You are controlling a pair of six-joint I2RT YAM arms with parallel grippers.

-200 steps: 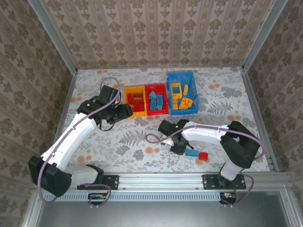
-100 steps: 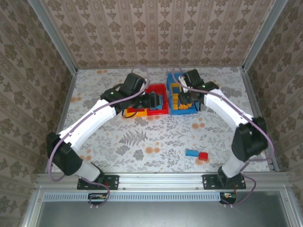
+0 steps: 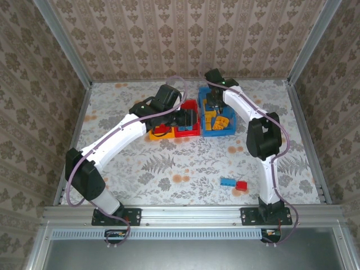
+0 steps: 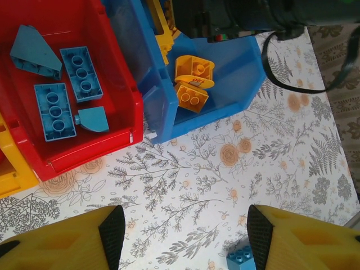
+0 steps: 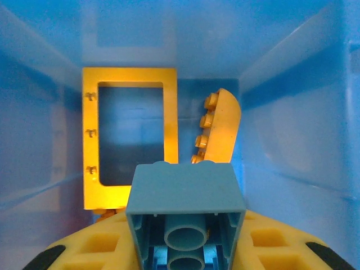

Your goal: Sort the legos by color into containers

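Observation:
The light blue lego brick, now hanging inside the blue container, will be let go by my right gripper among the blue bricks in the red container (image 3: 184,119), toward the yellow container.
My right gripper (image 5: 185,256) is shut on a light blue lego brick (image 5: 185,191) and hangs inside the blue container (image 5: 292,101), over a yellow frame (image 5: 130,76) and a curved yellow brick (image 5: 225,129). From above, this gripper (image 3: 214,104) is at the blue container (image 3: 218,133). My left gripper (image 4: 183,236) is open and holds nothing, above the table in front of the red container (image 4: 84,152), which holds several blue bricks (image 4: 53,109). Yellow bricks (image 4: 194,79) lie in the blue container (image 4: 236,101). From above, the left gripper (image 3: 185,119) covers part of the red container (image 3: 188,134).
The yellow container (image 3: 160,135) stands left of the red one, with its corner (image 4: 11,174) in the left wrist view. A blue brick (image 3: 228,181) and a red brick (image 3: 241,185) lie side by side on the table near the front right. The blue one (image 4: 241,259) also shows at the bottom of the left wrist view.
The right arm has swung from the loose bricks at the front to the blue container at the back, carrying the blue brick. The left arm has moved right, over the red container.

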